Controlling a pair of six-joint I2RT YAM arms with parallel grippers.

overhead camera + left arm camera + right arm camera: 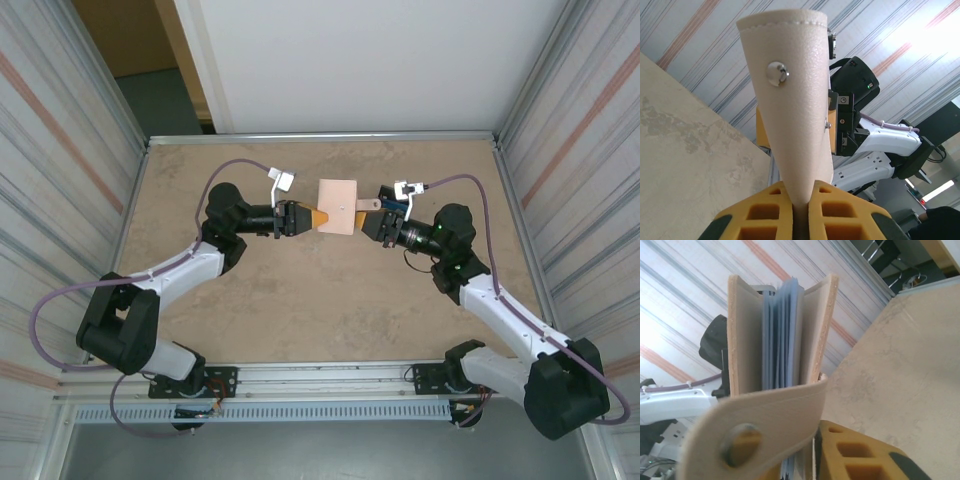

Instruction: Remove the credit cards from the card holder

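The card holder's folded edge is pinched in my left gripper, which keeps its covers together, so that gripper should take just the snap-side cover [782, 100] and open the holder.
The tan card holder [337, 207] hangs above the table between my two grippers. My left gripper [303, 217] is shut on its folded edge, and in the left wrist view the holder [792, 110] rises from between the closed yellow pads [762, 215]. Facing the right wrist, the holder [742, 340] stands slightly spread, with several thin blue edges [782, 335] between its covers; I cannot tell credit cards from pocket panels. Its snap tab [765, 422] lies across the front of my right gripper [800, 462]. Blue leaves run down between that gripper's narrow jaws, and the tab hides one finger.
Striped walls [60, 150] enclose the beige table [300, 310] on both sides. A rail [330, 385] runs along the near edge by the arm bases. Open tabletop lies below the holder.
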